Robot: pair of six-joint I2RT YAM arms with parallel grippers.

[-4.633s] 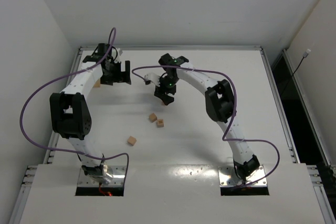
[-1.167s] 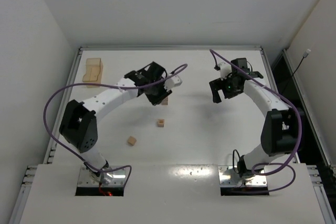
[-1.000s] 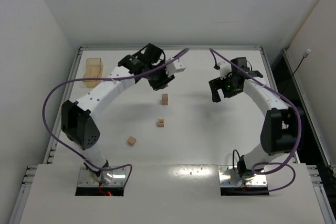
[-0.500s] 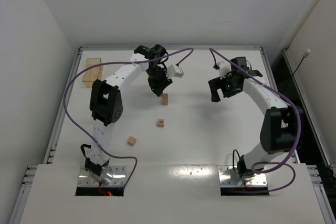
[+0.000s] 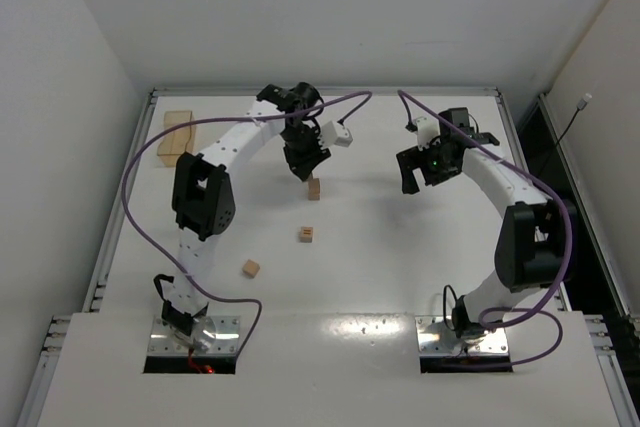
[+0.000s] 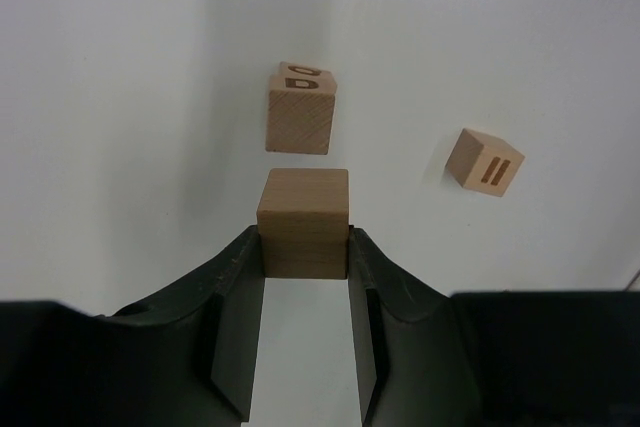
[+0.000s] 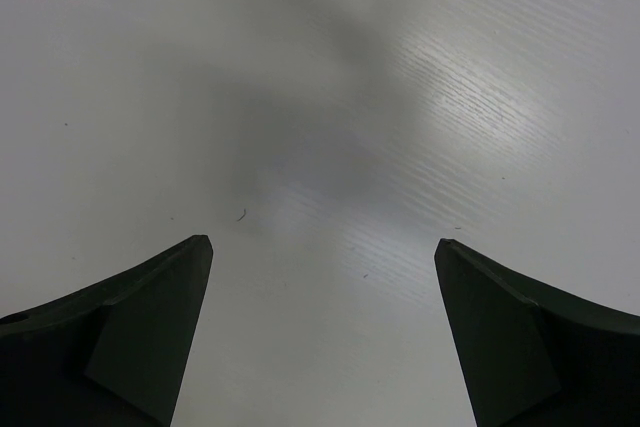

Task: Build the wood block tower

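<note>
My left gripper has the plain wooden cube. It will let go of the cube on the lettered top cube of the wood block tower (image 5: 315, 186) (image 6: 302, 85).
The wood block tower (image 5: 314, 188) stands mid-table as a short stack of tan cubes; its height cannot be told. In the left wrist view its top cube (image 6: 301, 120) carries a burnt letter. My left gripper (image 5: 305, 169) hangs just behind and above the tower, shut on a plain wooden cube (image 6: 303, 222) pinched between both fingertips (image 6: 303, 239). One loose cube with two bars (image 6: 485, 161) lies near the tower (image 5: 307, 234), and another (image 5: 250, 268) lies further towards the front left. My right gripper (image 5: 420, 172) hovers to the right, open and holding nothing (image 7: 322, 242).
A larger pale tan box (image 5: 177, 135) sits at the back left corner. The purple cable of the left arm loops over the table's back half. A raised rim (image 5: 325, 92) runs along the table's far edge.
Earlier the right gripper was at the stack and the left at the back left. The right has since drawn off right; the left holds a cube by the tower. Last half second: almost still.
</note>
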